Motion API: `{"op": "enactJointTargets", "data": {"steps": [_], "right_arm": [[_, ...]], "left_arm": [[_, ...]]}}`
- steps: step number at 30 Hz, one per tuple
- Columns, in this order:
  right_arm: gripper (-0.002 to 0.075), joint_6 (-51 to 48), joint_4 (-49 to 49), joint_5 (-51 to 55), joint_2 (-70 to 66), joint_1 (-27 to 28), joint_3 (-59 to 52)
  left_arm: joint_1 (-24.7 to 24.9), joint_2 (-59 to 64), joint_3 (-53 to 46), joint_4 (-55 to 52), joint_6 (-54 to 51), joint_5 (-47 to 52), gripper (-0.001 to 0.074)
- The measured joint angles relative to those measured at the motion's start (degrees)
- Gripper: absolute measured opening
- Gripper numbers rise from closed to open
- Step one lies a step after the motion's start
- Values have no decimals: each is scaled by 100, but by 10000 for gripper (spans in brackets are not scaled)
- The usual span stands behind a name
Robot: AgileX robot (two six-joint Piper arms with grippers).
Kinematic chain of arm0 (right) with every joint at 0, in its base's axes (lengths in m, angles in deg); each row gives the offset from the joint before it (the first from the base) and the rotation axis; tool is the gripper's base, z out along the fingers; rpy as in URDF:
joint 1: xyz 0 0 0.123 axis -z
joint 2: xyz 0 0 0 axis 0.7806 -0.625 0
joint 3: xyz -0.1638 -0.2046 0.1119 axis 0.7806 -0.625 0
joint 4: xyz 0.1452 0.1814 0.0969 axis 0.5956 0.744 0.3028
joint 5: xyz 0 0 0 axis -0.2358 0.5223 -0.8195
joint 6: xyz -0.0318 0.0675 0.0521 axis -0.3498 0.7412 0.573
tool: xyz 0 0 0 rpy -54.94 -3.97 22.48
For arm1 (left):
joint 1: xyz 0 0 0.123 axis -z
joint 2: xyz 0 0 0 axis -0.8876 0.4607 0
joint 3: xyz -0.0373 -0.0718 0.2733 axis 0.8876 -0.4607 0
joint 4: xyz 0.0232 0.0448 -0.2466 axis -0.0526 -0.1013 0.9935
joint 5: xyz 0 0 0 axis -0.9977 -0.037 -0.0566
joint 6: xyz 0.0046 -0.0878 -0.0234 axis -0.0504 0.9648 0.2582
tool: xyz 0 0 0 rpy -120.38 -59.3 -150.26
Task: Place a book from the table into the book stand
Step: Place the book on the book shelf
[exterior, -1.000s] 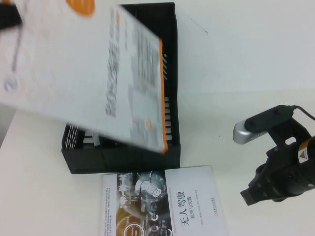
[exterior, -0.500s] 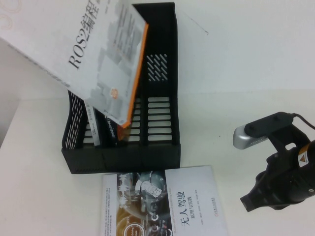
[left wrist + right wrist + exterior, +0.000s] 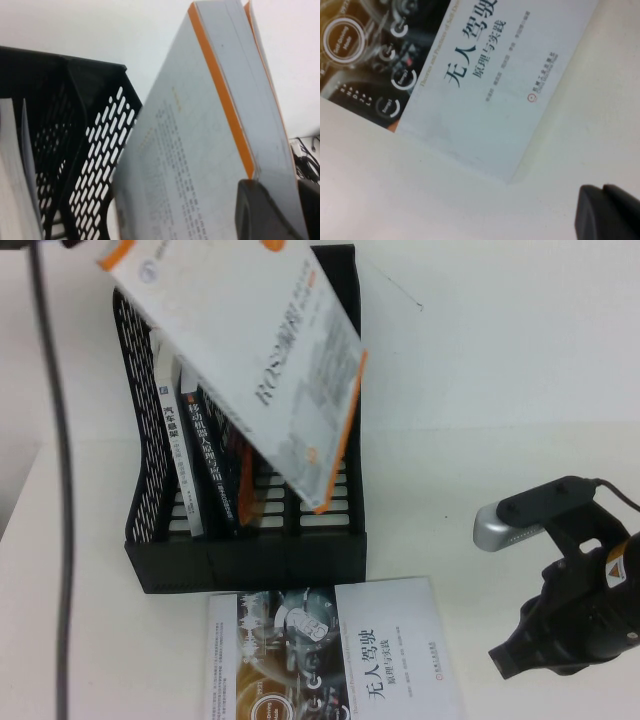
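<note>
The white ROS2 book, now tilted over the black stand, will be put down by my left gripper in the black stand's empty compartment (image 3: 324, 527) that is nearest my right gripper.
A white book with an orange edge strip, the ROS2 book (image 3: 270, 370), hangs tilted over the black book stand (image 3: 250, 560). Its lower corner hangs above the stand's right compartment. My left gripper (image 3: 282, 197) is shut on the book's upper end (image 3: 190, 165), beside the stand's perforated wall (image 3: 95, 145). It is out of the high view; only its cable shows there. My right gripper (image 3: 510, 655) is shut and empty, low over the table at the front right. Its tips (image 3: 607, 212) hover past the corner of a second book (image 3: 485, 85).
The second book (image 3: 340, 660) lies flat on the table in front of the stand. Two books (image 3: 170, 430) (image 3: 215, 455) stand upright in the stand's left and middle compartments. White table lies to the right of the stand.
The held book has swung from the upper left toward the right and down, and its lower corner is now over the stand's right compartment. The books in the stand are uncovered. My right arm barely moved.
</note>
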Motion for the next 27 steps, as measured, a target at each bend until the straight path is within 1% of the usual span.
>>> {"op": "enactJointTargets", "data": {"steps": [5, 10, 13, 20, 27], "right_arm": [[4, 26, 0, -276, 8, 0, -364], [4, 45, 80, -556, 8, 0, -808], [4, 51, 165, -668, 8, 0, -974], [4, 51, 285, -811, 8, 0, -998], [4, 51, 295, -868, 8, 0, -998]], "left_arm": [[190, 386, 0, -58, 10, -405, 111], [226, 562, 0, -296, 10, -438, 111], [226, 571, 44, -457, 10, -387, 111], [226, 571, 511, -972, 33, 40, 110], [226, 571, 672, -1071, 122, 85, 110]]}}
